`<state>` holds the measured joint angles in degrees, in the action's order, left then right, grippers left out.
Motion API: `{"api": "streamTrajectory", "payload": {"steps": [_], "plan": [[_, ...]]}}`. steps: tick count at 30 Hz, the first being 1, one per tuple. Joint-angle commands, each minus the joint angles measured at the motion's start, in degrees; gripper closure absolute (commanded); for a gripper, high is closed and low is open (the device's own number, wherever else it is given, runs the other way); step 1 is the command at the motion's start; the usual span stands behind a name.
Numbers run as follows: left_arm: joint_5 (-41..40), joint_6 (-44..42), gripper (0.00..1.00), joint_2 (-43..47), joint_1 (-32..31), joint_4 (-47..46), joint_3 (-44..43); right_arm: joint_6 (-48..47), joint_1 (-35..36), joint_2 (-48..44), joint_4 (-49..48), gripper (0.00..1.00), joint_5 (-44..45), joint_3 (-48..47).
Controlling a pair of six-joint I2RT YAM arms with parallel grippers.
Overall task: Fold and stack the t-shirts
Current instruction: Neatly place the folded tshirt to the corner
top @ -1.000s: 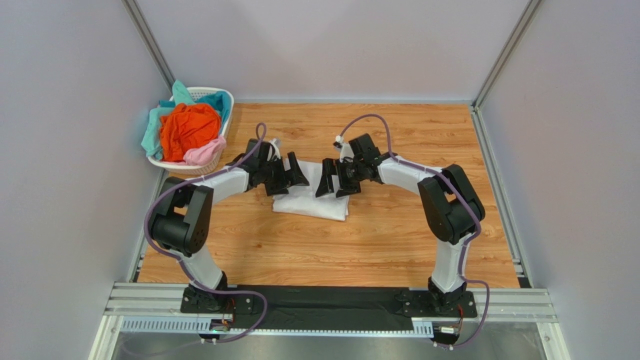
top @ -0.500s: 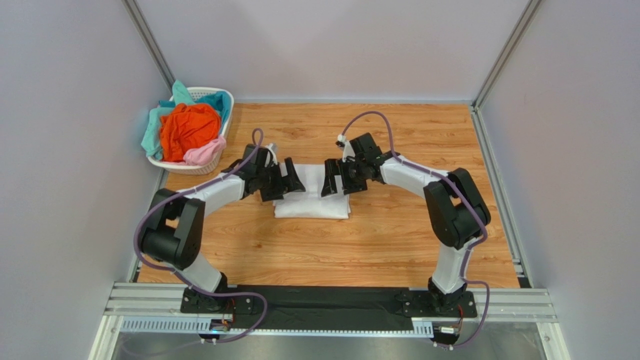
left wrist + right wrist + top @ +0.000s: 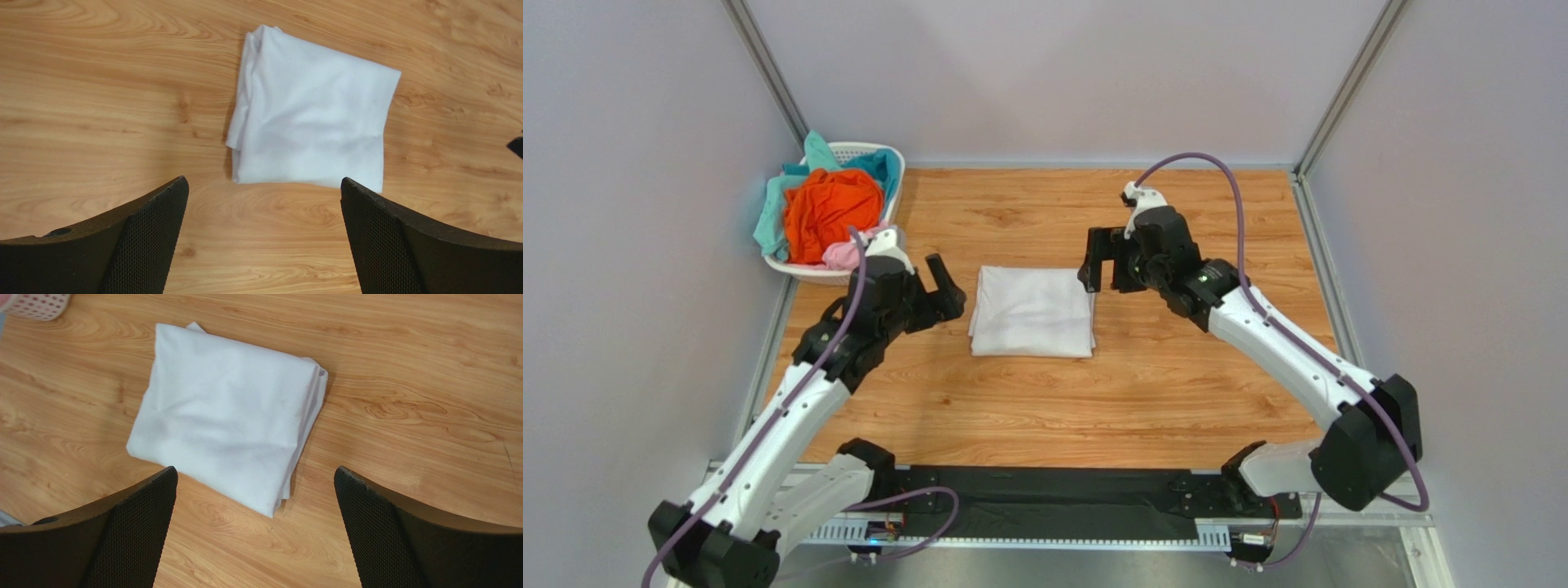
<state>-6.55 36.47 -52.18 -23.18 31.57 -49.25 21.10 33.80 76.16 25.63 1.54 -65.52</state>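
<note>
The robot's right gripper needs to next grab the folded white t-shirt at the middle of its side edge [image 3: 1092, 319] [image 3: 298, 447] farthest from the basket.
A white t-shirt [image 3: 1032, 311] lies folded into a neat rectangle on the wooden table [image 3: 1161, 392], near its middle. It shows whole in the left wrist view [image 3: 313, 128] and in the right wrist view [image 3: 227, 422]. My left gripper [image 3: 934, 292] hovers just left of it, open and empty [image 3: 263, 187]. Just right of the shirt's far corner, my right gripper [image 3: 1109, 260] is also open and empty [image 3: 255, 471]. Neither touches the cloth. An orange t-shirt [image 3: 830, 211], a teal one [image 3: 778, 206] and a pale pink one [image 3: 854, 252] are heaped in the basket.
The white lattice basket [image 3: 886, 162] stands at the table's far left corner, close behind my left wrist; its edge shows in the right wrist view [image 3: 37, 305]. Grey walls enclose the table on three sides. A black rail [image 3: 1063, 496] runs along the near edge.
Both grippers have drawn back from over the white t-shirt, the left one leftward, the right one rightward and farther away. The shirt now lies fully uncovered and squared up.
</note>
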Motion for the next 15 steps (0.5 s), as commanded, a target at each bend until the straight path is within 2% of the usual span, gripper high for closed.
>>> {"api": "streamTrajectory", "payload": {"steps": [1, 7, 10, 15], "plan": [[-11.1, 4.7, 0.00, 4.8, 0.1, 10.6, 0.9, 3.4, -1.1, 6.4, 2.5, 0.01, 2.4, 0.2], [-13.1, 6.2, 0.00, 8.7, 0.1, 20.0, -2.3, 5.2, -1.0, 17.6, 4.1, 0.14, -0.7, -4.5], [-12.1, 6.2, 0.00, 8.9, 0.1, 21.4, -3.0, 5.7, -1.0, 23.0, 3.6, 0.21, -4.1, -6.5], [-13.1, 5.7, 0.00, 7.3, 0.1, 23.4, -3.7, 6.1, -0.8, 29.6, 3.5, 0.30, -4.1, -9.0]]}}
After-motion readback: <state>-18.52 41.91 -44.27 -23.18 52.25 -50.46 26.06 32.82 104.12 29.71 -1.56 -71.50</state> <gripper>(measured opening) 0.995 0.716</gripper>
